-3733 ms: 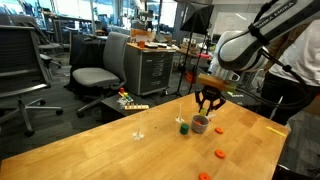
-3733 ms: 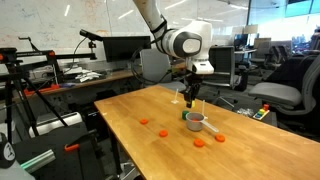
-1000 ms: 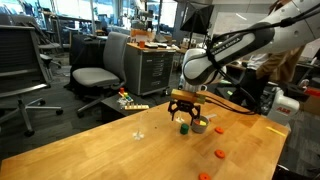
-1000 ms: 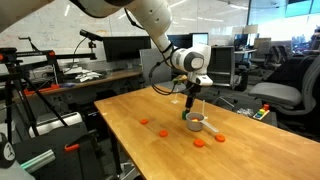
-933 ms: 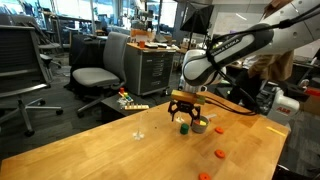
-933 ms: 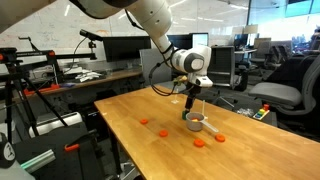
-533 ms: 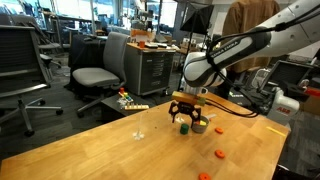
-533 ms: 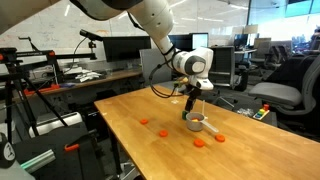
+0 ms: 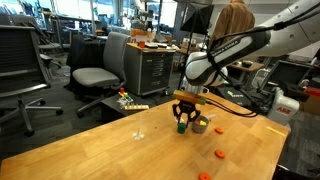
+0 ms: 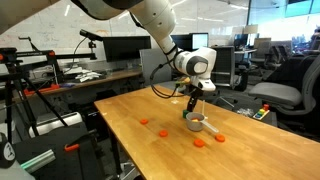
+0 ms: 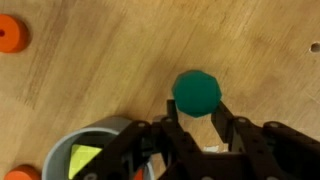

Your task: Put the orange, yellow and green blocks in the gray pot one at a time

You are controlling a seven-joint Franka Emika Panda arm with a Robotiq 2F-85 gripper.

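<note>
My fingers pinch only the green block's near edge; next I open, move farther over the block and grip its middle (image 11: 197,93) before lifting.
The green block (image 11: 197,88) sits on the wooden table between my gripper's (image 11: 197,108) two fingertips. In an exterior view the gripper (image 9: 183,120) is low on the table, with the green block (image 9: 183,128) at its tips, just beside the gray pot (image 9: 201,125). The pot (image 11: 100,140) shows at the lower left of the wrist view with the yellow block (image 11: 85,158) inside it. The orange block is in the pot too. The gripper (image 10: 192,108) stands over the green block, beside the pot (image 10: 196,122), in an exterior view.
Flat orange discs (image 9: 218,128) lie on the table (image 9: 100,150) near the pot and toward the front edge (image 9: 220,154); others show in an exterior view (image 10: 143,122) and the wrist view (image 11: 10,33). Office chairs and desks stand beyond the table edge.
The gripper has come down around the green block beside the pot, and its fingers have opened wider.
</note>
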